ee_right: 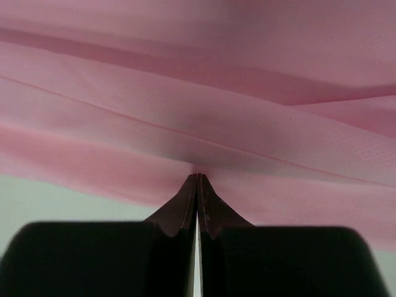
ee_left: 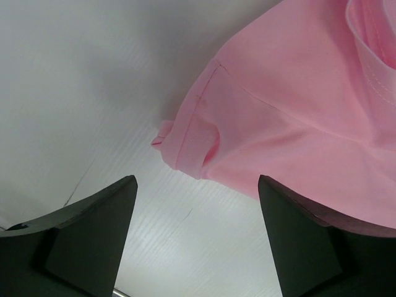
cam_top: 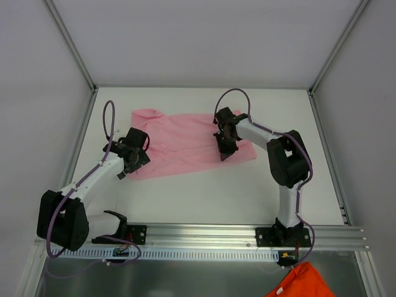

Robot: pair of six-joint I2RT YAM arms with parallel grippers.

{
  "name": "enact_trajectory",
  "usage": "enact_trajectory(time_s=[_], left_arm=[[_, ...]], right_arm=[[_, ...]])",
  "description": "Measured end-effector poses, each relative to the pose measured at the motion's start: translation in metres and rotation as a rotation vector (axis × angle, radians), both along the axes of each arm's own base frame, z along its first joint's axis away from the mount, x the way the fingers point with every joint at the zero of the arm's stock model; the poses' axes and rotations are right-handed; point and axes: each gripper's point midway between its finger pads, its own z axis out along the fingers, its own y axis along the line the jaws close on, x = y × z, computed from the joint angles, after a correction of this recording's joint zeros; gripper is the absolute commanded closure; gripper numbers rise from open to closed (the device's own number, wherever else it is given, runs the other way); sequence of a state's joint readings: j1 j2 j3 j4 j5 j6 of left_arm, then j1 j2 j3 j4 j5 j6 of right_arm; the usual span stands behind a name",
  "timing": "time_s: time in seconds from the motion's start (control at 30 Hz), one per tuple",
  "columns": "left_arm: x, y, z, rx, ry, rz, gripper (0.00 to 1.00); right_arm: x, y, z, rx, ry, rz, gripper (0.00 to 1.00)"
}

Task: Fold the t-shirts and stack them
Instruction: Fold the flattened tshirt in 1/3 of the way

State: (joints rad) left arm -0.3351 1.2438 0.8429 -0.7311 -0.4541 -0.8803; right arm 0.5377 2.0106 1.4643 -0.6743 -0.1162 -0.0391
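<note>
The rolled sleeve hem is bunched up at the t-shirt's near corner, so my left gripper should grab the tucked end (ee_left: 163,136) and pull it flat before folding.
A light pink t-shirt (cam_top: 179,143) lies spread across the middle of the white table, partly folded, its collar end to the left. My left gripper (cam_top: 132,158) stands open just off the shirt's left edge. In the left wrist view a rolled sleeve hem (ee_left: 192,145) lies ahead of the open left gripper (ee_left: 195,182), and only bare table shows between the fingers. My right gripper (cam_top: 225,147) is over the shirt's right part. Its fingertips (ee_right: 198,176) are pressed together with the pink fabric (ee_right: 204,105) lying beneath them.
An orange cloth (cam_top: 303,281) lies below the table's near edge at the bottom right. Metal rails (cam_top: 204,238) run along the near edge between the arm bases. White walls with aluminium posts (cam_top: 71,40) enclose the table.
</note>
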Motion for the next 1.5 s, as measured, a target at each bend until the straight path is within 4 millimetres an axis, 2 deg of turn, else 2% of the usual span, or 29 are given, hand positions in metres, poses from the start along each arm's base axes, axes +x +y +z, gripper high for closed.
enact_trajectory(time_s=[0.1, 0.23, 0.43, 0.6, 0.7, 0.73, 0.77, 0.8, 1.13, 1.2, 1.3, 1.5], left_arm=[[-0.004, 0.001, 0.002, -0.005, -0.014, 0.0, 0.17], [-0.004, 0.0, 0.004, -0.017, -0.032, -0.007, 0.15], [-0.012, -0.003, -0.013, -0.043, 0.001, -0.021, 0.16], [-0.012, -0.006, -0.017, -0.056, 0.0, -0.035, 0.17], [-0.014, -0.005, -0.023, -0.06, 0.007, -0.04, 0.24], [-0.015, -0.005, -0.025, -0.06, 0.01, -0.043, 0.28], [-0.016, -0.005, -0.028, -0.06, 0.013, -0.046, 0.37], [-0.017, -0.005, -0.03, -0.059, 0.017, -0.047, 0.39], [-0.011, 0.005, -0.032, -0.056, 0.007, -0.017, 0.4], [-0.008, 0.007, -0.03, -0.061, -0.01, -0.008, 0.43], [-0.005, 0.012, -0.028, -0.069, -0.025, 0.015, 0.52], [-0.005, 0.016, -0.035, -0.076, 0.002, 0.041, 0.52]], right_arm=[[-0.001, -0.006, -0.008, -0.061, -0.029, 0.009, 0.99], [0.002, -0.004, -0.007, -0.126, -0.097, 0.045, 0.99], [0.003, -0.002, -0.008, -0.199, -0.162, 0.088, 0.99], [0.003, -0.003, -0.008, -0.21, -0.187, 0.093, 0.99], [0.003, -0.003, -0.008, -0.212, -0.194, 0.092, 0.99], [0.003, -0.003, -0.008, -0.215, -0.196, 0.092, 0.99], [0.003, -0.003, -0.008, -0.216, -0.197, 0.091, 0.99], [0.003, -0.004, -0.008, -0.218, -0.198, 0.091, 0.99], [0.003, -0.008, -0.008, -0.237, -0.206, 0.09, 0.99], [0.003, -0.009, -0.008, -0.24, -0.207, 0.089, 0.99], [0.003, -0.011, -0.008, -0.241, -0.209, 0.087, 0.99], [0.005, -0.015, -0.008, -0.243, -0.206, 0.078, 0.99]])
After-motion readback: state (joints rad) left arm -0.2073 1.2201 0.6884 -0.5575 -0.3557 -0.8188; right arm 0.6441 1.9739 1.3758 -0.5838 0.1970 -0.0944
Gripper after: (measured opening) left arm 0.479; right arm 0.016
